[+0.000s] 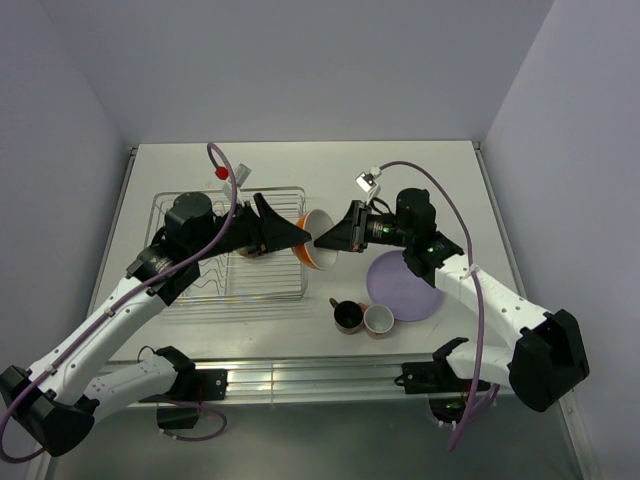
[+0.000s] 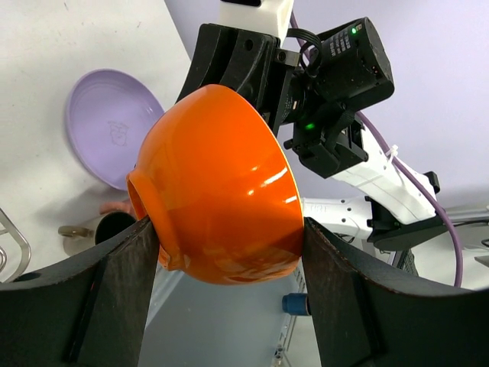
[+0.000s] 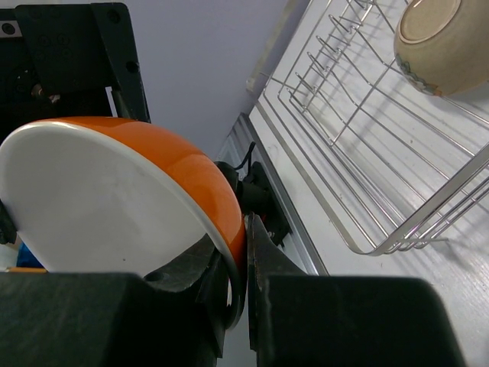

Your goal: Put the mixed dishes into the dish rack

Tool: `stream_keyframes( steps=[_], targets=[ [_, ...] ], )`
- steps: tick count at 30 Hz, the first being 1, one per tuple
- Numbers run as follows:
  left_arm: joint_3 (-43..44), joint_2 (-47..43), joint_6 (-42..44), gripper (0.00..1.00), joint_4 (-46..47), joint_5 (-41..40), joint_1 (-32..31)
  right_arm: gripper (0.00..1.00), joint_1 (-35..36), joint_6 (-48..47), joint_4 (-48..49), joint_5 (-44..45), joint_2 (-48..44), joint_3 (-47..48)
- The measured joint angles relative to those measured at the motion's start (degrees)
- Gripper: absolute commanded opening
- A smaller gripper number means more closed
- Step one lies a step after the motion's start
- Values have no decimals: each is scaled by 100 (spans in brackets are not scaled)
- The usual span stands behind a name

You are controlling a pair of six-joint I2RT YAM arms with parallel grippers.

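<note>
Next, I set the orange bowl between the beige bowl and the rack's near edge (image 1: 256,280) with my left gripper.
The orange bowl (image 1: 319,256) with a white inside hangs tilted in the air just off the right end of the dish rack (image 1: 250,297). My left gripper (image 1: 303,238) is shut on it, both fingers against its outer wall (image 2: 221,191). My right gripper (image 1: 324,240) is also shut on it, pinching its rim (image 3: 229,245). The beige bowl (image 3: 439,42) sits inside the rack (image 3: 367,153). The lilac plate (image 1: 405,290) lies on the table to the right. The dark cup (image 1: 347,315) and the pink cup (image 1: 378,320) stand side by side in front of the plate.
Pale lilac side walls close in the table on the left, back and right. A metal rail (image 1: 320,375) runs along the near edge by the arm bases. The purple cables (image 1: 225,190) loop over both arms.
</note>
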Motion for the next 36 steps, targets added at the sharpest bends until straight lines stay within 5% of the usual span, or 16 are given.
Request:
stream_keyframes(
  steps=[9,14,17,22,36],
  targets=[
    [2,-24,0,0,-74,-162,0,20,-17,61,186,-94,188,11],
    [0,-55,20,0,-162,-240,-2,44,-17,149,369,-188,409,50],
    [2,-68,22,0,-186,-258,2,46,-17,181,448,-212,507,59],
    [2,-90,61,0,-251,-258,24,73,-17,245,531,-234,588,63],
    [-81,-348,341,0,-887,-621,254,77,-17,289,813,-236,640,63]
  ],
)
